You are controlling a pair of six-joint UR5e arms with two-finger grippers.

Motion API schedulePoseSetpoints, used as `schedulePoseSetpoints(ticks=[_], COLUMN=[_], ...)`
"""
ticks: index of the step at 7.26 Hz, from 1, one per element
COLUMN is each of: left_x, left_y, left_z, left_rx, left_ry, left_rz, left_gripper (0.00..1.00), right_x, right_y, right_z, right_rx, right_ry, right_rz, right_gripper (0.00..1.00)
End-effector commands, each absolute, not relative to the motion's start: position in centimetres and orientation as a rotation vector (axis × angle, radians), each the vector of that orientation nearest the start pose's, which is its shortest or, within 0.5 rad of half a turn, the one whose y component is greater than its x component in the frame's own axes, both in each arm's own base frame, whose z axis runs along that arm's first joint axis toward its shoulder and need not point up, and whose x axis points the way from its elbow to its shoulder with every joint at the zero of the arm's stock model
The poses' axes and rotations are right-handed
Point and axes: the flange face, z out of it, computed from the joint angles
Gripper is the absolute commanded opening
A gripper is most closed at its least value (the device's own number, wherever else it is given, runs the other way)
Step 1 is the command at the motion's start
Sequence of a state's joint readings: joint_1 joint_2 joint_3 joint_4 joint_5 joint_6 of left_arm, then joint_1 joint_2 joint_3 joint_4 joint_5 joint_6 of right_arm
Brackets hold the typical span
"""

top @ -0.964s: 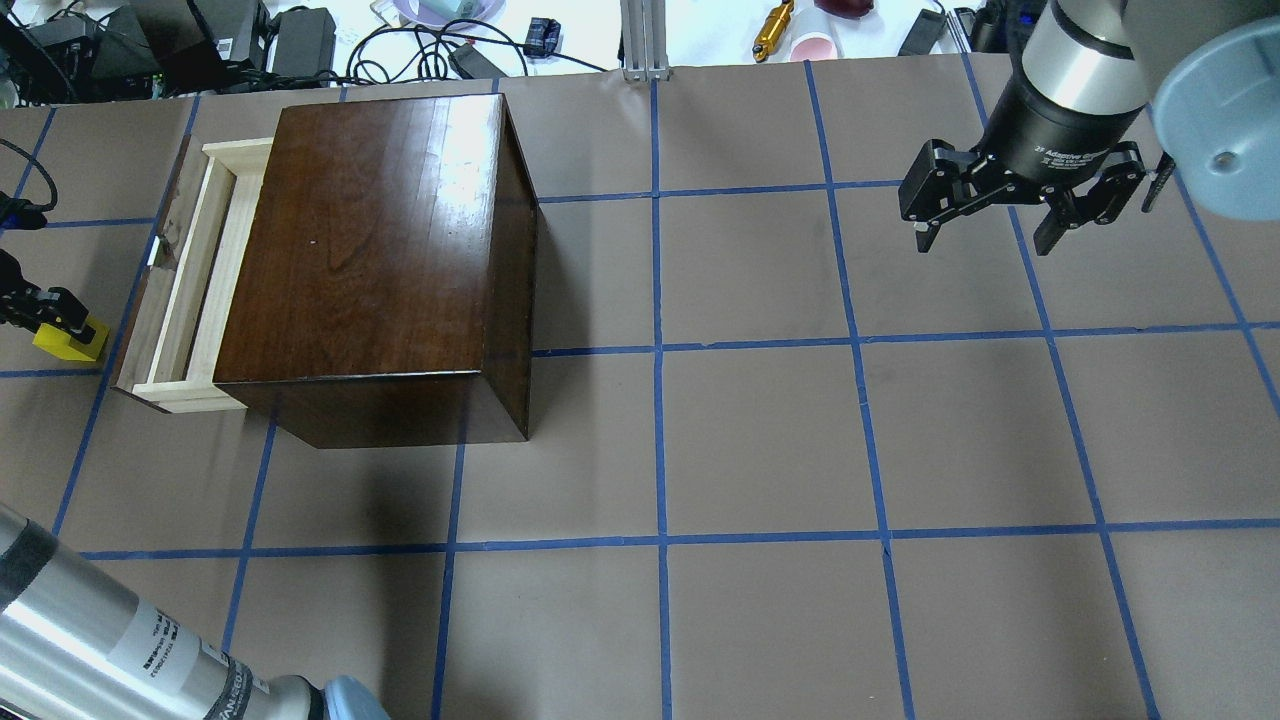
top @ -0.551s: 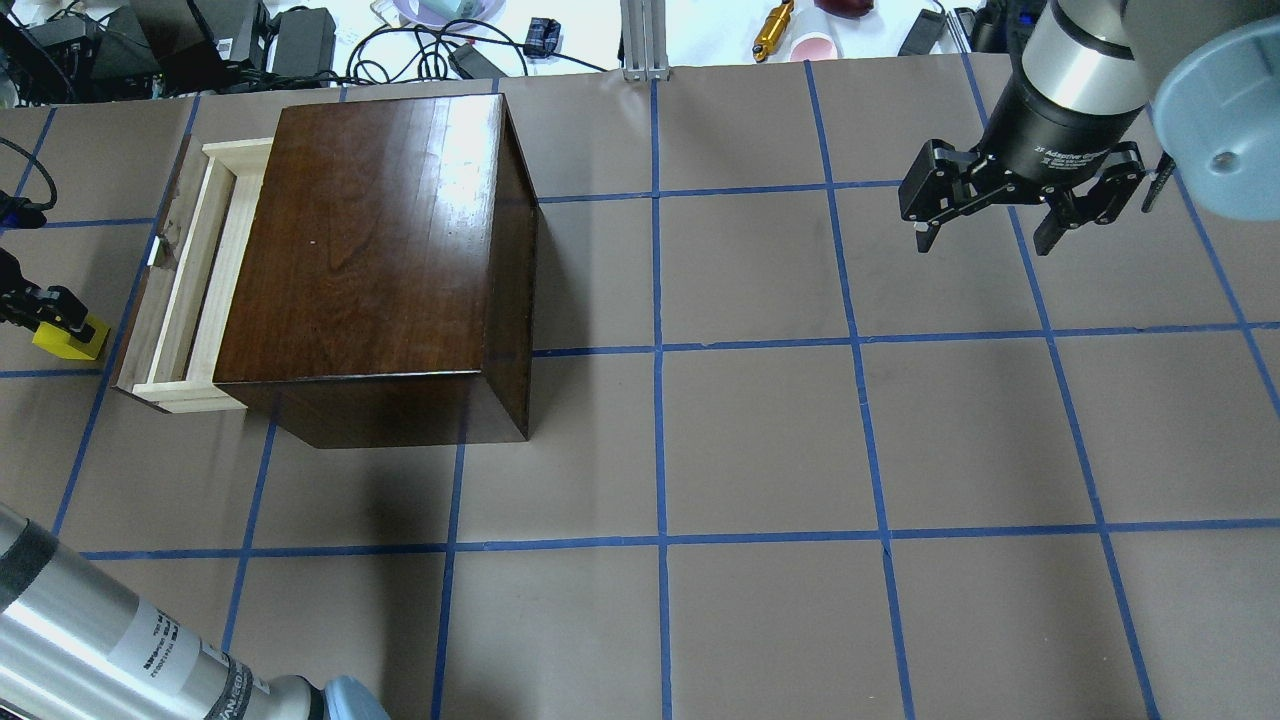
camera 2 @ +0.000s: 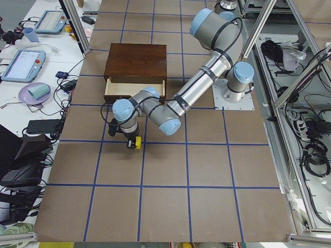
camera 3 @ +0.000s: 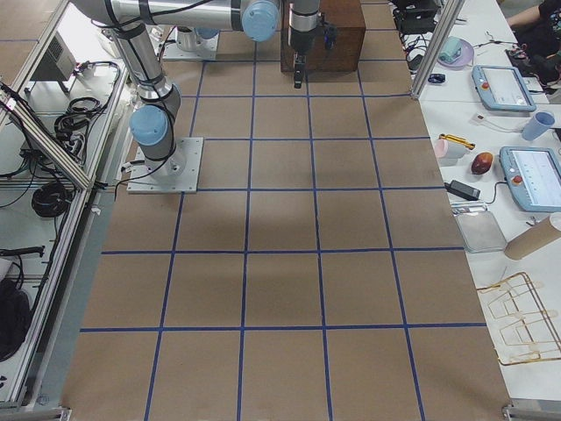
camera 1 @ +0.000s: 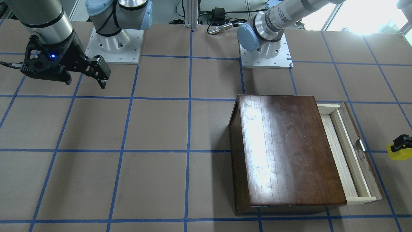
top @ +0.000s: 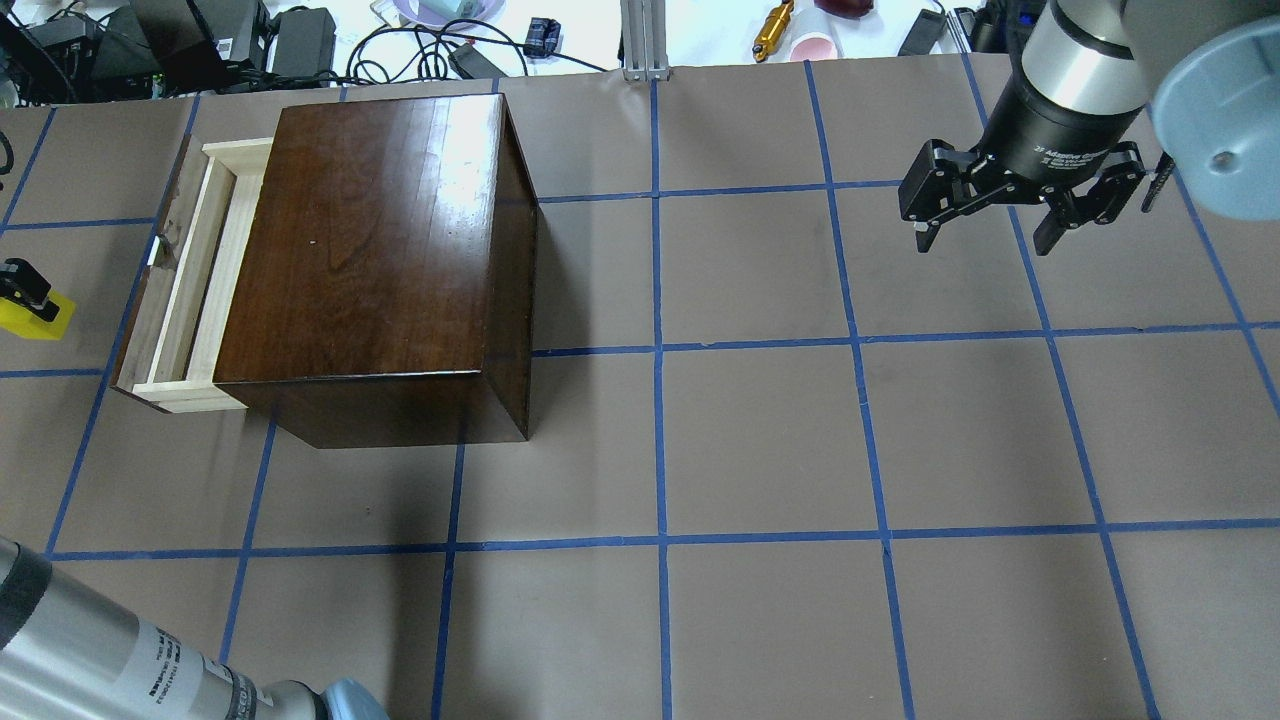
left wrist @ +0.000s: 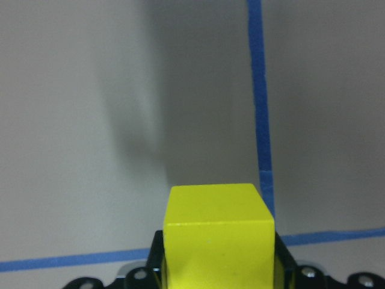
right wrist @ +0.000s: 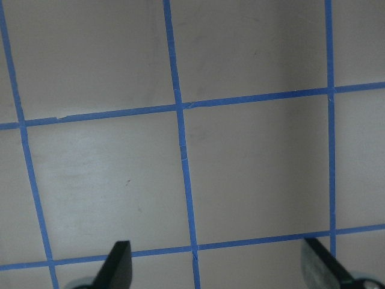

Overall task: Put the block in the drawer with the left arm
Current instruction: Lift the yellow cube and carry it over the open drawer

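Observation:
The yellow block, now out beyond the drawer's dark front panel, will be released by my left gripper midway [camera 1: 340, 151] along the drawer's pale tray, next to the wooden box.
The yellow block [top: 40, 316] is gripped between the fingers of my left gripper [top: 26, 298], at the overhead view's left edge. It is out beyond the drawer's dark front panel, not over the tray. The block also shows in the front-facing view [camera 1: 398, 155], the exterior left view [camera 2: 136, 143] and the left wrist view [left wrist: 219, 233]. The drawer [top: 196, 285] is pulled partly out of the dark wooden box [top: 380, 250], and the visible part of its pale tray is empty. My right gripper [top: 985, 235] is open and empty above the table at the far right.
Cables, power bricks and small items [top: 300, 40] lie beyond the table's far edge. The two arm bases [camera 1: 264, 51] stand at the robot side. My left arm's silver forearm [top: 90, 650] crosses the near left corner. Blue tape lines grid the brown table.
My left gripper has lifted the block higher, with barely any sideways movement. The right arm and the drawer have not moved.

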State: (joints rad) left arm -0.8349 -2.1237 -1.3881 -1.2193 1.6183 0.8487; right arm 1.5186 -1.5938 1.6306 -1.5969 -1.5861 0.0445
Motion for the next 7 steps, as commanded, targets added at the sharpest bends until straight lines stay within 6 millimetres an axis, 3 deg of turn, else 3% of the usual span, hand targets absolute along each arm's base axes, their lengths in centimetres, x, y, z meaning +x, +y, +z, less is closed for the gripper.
schedulePoseSetpoints(ticks=[1, 3, 5, 6, 7], left_x=[32.5, 26.2, 21.2, 17.8, 15.0], left_y=[-58.9, -59.8, -60.1, -60.4, -60.8], left_z=[33.4, 37.2, 39.7, 41.0, 41.3], left_rx=[0.153, 0.086, -0.011, -0.028, -0.056], left_ry=[3.141, 3.139, 3.142, 3.139, 3.136], left_rz=[0.079, 0.079, 0.083, 0.078, 0.083], left_gripper=[0.48, 0.48, 0.48, 0.48, 0.48], right_x=[10.7, 10.7, 10.7, 10.7, 10.7], right_y=[-48.7, -48.7, -48.7, -48.7, -48.7], right_z=[47.2, 47.2, 47.2, 47.2, 47.2], right_rx=[0.152, 0.152, 0.152, 0.152, 0.152], right_ry=[3.153, 3.153, 3.153, 3.153, 3.153], right_rz=[0.017, 0.017, 0.017, 0.017, 0.017], right_gripper=[1.0, 1.0, 1.0, 1.0, 1.0])
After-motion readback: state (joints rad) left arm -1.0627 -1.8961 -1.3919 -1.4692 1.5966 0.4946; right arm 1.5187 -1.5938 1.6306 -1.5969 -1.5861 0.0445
